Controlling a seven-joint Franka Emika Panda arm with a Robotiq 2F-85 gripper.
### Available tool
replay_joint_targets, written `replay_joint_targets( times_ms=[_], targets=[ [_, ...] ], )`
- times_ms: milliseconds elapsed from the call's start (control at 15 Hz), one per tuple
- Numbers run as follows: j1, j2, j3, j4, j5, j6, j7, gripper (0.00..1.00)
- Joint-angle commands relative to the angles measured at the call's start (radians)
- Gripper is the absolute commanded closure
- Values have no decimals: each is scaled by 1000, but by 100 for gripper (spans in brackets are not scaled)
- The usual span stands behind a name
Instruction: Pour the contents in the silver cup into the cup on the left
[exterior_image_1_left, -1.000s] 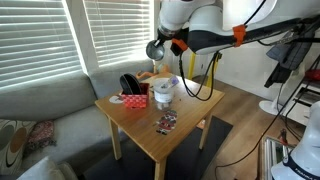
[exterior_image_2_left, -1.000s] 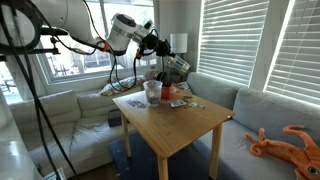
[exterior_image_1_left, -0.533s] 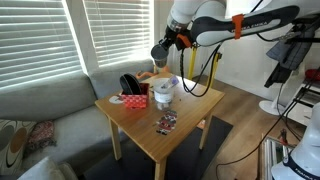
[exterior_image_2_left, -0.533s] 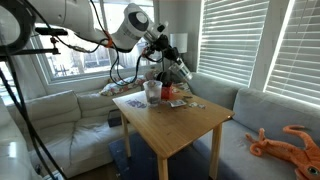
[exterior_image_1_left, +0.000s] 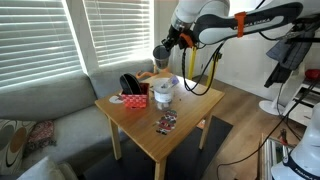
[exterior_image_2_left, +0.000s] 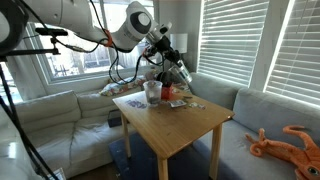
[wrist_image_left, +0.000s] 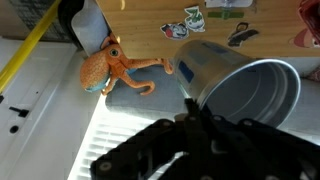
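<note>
Next, I set the silver cup on the wooden table's far end (exterior_image_1_left: 182, 87), near the pale cup. The silver cup is still in the air above the table.
My gripper (wrist_image_left: 192, 108) is shut on the rim of the silver cup (wrist_image_left: 238, 88). The cup lies tilted on its side with its wide mouth toward the lower right of the wrist view. In an exterior view the gripper (exterior_image_2_left: 170, 60) holds this cup (exterior_image_2_left: 179, 70) in the air above the far side of the wooden table (exterior_image_2_left: 175, 125). The gripper (exterior_image_1_left: 162, 48) also hangs high over the table's back edge in an exterior view. A pale cup (exterior_image_1_left: 165, 91) stands on the table below, beside a squat red container (exterior_image_1_left: 135, 99). The inside of the held cup shows as empty.
Stickers or cards (exterior_image_1_left: 166, 123) lie near the table's front. An orange octopus toy (wrist_image_left: 110, 68) lies on the pale surface behind the table. Black headphones (exterior_image_1_left: 129, 83) sit at the table's back. A grey sofa (exterior_image_1_left: 45, 110) and window blinds border the table.
The arm has come down a little and shifted sideways with the silver cup still held; the cup's tilt has changed slightly. The things on the table have not moved.
</note>
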Motion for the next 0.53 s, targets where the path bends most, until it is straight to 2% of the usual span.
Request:
replay_joint_targets(
  times_ms=[0,133,200,267,333,400,467],
  targets=[
    [-49,-49,-52,-72,254,63,-112,99],
    [-79,-78,-84,-123,416,71,-193,99],
    [-95,-81,-99,-138,463,58,-205,99],
    [-112,-82,-107,-130,384,-19,-107,99],
    [-119,-73,-105,-110,311,-36,-60,99],
    [-116,-40,-103,-87,366,0,-143,96],
    [-126,-43,-109,-89,348,-14,-122,96]
  ],
)
